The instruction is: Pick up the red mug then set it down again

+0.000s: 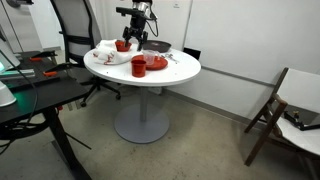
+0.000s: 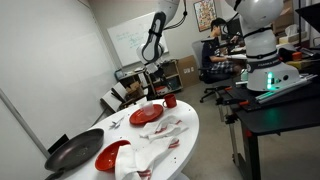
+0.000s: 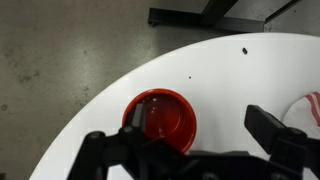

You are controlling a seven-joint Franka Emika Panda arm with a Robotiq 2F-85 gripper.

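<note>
My gripper is going to close on the red mug's rim (image 1: 134, 57) (image 3: 193, 134), on its side toward the crumpled cloths, with one finger inside the mug.
The red mug (image 1: 138, 67) stands upright near the edge of the round white table (image 1: 185, 72), beside a red plate. It also shows in an exterior view (image 2: 171, 100). In the wrist view I look down into the red mug (image 3: 165, 120). My gripper (image 1: 137, 42) hangs a short way above it, open and empty, also seen in an exterior view (image 2: 151, 60). In the wrist view the gripper (image 3: 198, 118) is spread wide. Its left finger overlaps the mug's rim and its right finger is over bare table.
A red plate (image 1: 156, 63) (image 2: 147, 114), a red bowl (image 1: 122, 45) (image 2: 112, 155), a black pan (image 1: 160, 47) (image 2: 72, 152) and crumpled cloths (image 2: 155, 140) share the table. A black desk (image 1: 30, 100) and a wooden chair (image 1: 270, 115) flank it.
</note>
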